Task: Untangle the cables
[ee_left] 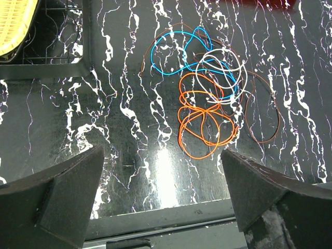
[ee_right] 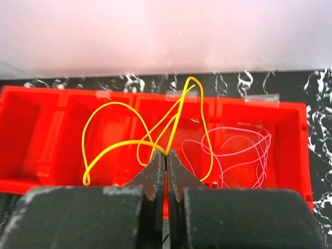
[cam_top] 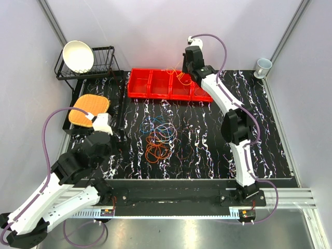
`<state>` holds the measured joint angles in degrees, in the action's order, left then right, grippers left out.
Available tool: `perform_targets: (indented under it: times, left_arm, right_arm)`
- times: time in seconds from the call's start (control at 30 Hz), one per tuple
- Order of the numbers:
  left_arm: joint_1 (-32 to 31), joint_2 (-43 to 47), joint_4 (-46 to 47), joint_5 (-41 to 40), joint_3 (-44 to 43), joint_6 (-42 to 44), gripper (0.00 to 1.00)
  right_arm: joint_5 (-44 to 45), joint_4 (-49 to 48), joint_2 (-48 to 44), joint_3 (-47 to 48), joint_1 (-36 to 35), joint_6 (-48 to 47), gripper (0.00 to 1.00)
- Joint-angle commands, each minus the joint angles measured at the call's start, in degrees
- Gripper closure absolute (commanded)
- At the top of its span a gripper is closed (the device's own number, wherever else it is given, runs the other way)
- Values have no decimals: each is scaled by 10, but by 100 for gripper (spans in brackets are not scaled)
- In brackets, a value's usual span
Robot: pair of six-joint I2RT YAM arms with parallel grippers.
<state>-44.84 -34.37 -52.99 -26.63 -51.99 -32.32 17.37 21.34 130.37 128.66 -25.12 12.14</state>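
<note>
My left gripper should close on the brown cable's inner end (cam_top: 157,126) (ee_left: 197,55), where it lies between the blue loop and the white loop.
A tangle of cables (cam_top: 160,136) lies mid-table: orange loops (ee_left: 205,122), a blue loop (ee_left: 179,49), a white loop (ee_left: 220,65) and a thin brown loop (ee_left: 270,111). My left gripper (ee_left: 163,199) is open and empty, near and left of the tangle. My right gripper (ee_right: 166,154) is shut on a yellow cable (ee_right: 111,142) and holds it over the red bin (ee_right: 46,129). The yellow loops hang over the bin's middle compartments (cam_top: 179,77). A pink cable (ee_right: 244,153) lies in the rightmost compartment.
A black dish rack (cam_top: 101,62) with a white bowl (cam_top: 78,55) stands at the back left. An orange woven mat (cam_top: 89,109) lies on a black stand in front of it. A grey cup (cam_top: 263,66) stands at the back right.
</note>
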Motion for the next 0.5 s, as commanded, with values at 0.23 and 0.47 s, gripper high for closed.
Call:
perform_targets:
  times: [0.23,0.47]
  left_arm:
    - [13,-8,31,-6,0,13,1]
    - [14,-24,32,-3,0,15,1]
  right_arm:
    - [32,-56,37,-9,3,-8,100]
    - [85,-74,28,-56,3,-12,100]
